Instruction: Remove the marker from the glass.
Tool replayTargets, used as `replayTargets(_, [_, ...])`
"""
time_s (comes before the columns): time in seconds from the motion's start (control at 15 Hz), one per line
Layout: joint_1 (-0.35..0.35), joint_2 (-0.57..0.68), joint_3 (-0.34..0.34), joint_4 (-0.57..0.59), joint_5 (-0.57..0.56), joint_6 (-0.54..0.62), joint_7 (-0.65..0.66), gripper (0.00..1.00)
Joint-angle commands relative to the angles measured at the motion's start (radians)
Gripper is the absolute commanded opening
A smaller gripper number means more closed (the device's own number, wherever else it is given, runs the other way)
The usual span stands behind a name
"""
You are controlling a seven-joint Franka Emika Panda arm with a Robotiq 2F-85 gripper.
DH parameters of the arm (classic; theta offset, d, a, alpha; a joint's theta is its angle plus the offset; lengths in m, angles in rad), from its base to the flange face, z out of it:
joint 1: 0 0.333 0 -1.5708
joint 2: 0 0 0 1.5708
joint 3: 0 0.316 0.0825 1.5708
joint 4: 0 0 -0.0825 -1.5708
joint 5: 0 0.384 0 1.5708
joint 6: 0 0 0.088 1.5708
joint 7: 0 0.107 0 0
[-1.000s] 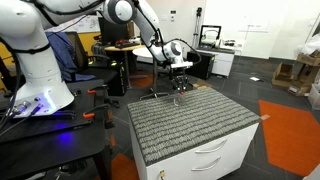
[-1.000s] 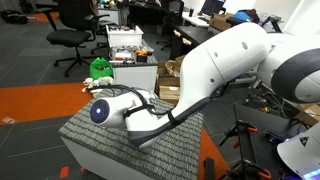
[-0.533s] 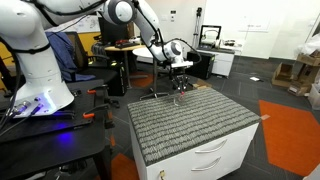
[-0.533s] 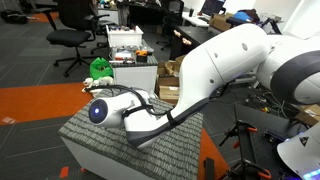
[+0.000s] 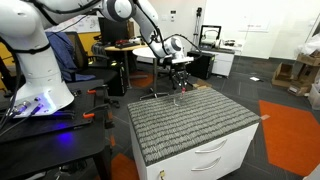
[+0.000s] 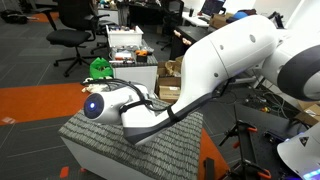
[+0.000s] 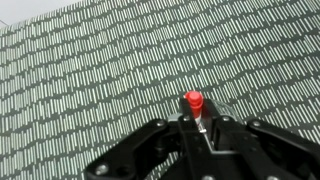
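The marker, now held over the grey ribbed mat, will be released by my gripper on the grey mat (image 5: 195, 113) next to the glass, toward the mat's edge above the white drawers.
In the wrist view the marker's red end (image 7: 193, 99) sticks up between my gripper's (image 7: 197, 122) black fingers, which are shut on it over the grey ribbed mat (image 7: 100, 70). The glass is mostly hidden behind the fingers there. In an exterior view my gripper (image 5: 179, 70) hangs over the far edge of the mat (image 5: 190, 125), with the tiny clear glass (image 5: 181, 96) standing just below it. In the other exterior view the arm (image 6: 150, 110) hides the gripper, marker and glass.
The mat tops a white drawer cabinet (image 5: 215, 155). The robot's white base (image 5: 40, 80) stands beside it. Desks, office chairs (image 6: 75, 25) and a green object (image 6: 98, 68) lie beyond the mat. Orange floor patches (image 5: 290, 125) surround the cabinet.
My gripper has risen a little above the mat, still closed on the marker. The wrist has shifted slightly in the exterior views.
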Motion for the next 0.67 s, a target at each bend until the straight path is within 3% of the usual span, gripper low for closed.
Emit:
replayTargets(0.0, [0.012,-0.097,-0.003,-0.090,0.016,-0.039,0.009,0.04])
replayTargets(0.6, [0.002,-0.278,-0.005,-0.270,0.000,-0.041,0.097,0.04])
